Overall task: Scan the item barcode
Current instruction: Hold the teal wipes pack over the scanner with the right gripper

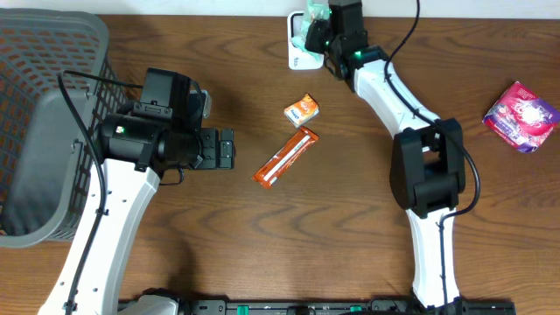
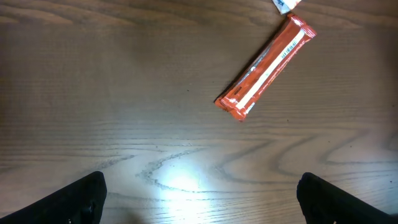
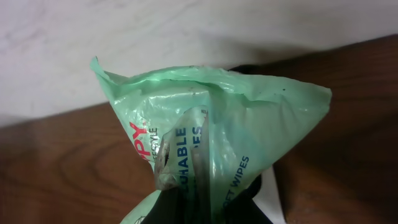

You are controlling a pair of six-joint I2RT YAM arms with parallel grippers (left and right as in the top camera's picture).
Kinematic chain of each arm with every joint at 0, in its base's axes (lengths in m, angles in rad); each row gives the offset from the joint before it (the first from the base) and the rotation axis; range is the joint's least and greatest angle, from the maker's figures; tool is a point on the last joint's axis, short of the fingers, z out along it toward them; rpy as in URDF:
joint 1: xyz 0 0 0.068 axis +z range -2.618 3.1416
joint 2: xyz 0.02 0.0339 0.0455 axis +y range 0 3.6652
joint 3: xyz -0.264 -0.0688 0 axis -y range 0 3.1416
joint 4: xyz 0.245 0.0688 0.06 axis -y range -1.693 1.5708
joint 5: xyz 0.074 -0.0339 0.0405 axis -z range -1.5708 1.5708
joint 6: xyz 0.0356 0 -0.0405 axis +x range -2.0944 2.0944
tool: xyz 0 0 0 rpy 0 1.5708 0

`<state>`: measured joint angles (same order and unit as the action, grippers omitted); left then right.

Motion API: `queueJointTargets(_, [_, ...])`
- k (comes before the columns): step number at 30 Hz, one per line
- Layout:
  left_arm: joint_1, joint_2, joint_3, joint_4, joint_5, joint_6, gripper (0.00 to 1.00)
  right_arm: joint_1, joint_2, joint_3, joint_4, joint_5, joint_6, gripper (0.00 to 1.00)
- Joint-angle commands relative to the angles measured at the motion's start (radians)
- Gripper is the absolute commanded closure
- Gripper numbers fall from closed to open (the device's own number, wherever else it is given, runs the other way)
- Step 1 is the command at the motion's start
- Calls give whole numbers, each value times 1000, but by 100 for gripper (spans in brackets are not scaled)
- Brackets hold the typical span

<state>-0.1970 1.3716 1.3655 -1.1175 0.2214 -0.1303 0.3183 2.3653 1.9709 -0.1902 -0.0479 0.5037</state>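
Observation:
The robot's right gripper should set the green soft-wipes pack down on the bare wood point(image 1: 473, 87) beside the pink packet, toward the scanner.
A green soft-wipes pack point(image 3: 249, 124) is pinched in my right gripper point(image 3: 205, 202), whose jaws are shut on its crumpled lower end. In the overhead view the right gripper point(image 1: 318, 35) holds the wipes pack point(image 1: 313, 19) at the table's far edge, right over a white scanner stand point(image 1: 299, 54). A corner of that white stand point(image 3: 273, 199) shows below the pack. My left gripper point(image 1: 226, 149) hovers over bare wood at centre left, its jaws wide open and empty. In its wrist view the left gripper point(image 2: 199, 199) has both dark fingertips point(image 2: 84, 199) at the bottom corners.
An orange snack bar point(image 1: 286, 157) point(image 2: 266, 67) lies diagonally just right of the left gripper. A small orange packet point(image 1: 301, 109) lies beyond it. A pink packet point(image 1: 521, 115) sits at far right. A grey mesh basket point(image 1: 44, 122) stands at the left edge.

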Motion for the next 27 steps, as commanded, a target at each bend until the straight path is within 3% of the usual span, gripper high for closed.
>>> queueJointTargets(1, [4, 0, -1, 0, -10, -1, 2, -1, -74, 27, -1, 20, -56, 99])
queueJointTargets(10, [4, 0, -1, 0, -9, -1, 2, -3, -160, 26, 23, 21, -48, 99])
queueJointTargets(20, [4, 0, -1, 0, -9, -1, 2, 8, 16, 26, 25, 24, -37, 99])
queueJointTargets(27, [4, 0, -1, 0, -10, -1, 2, 6, -2, 27, 87, 24, -56, 99])
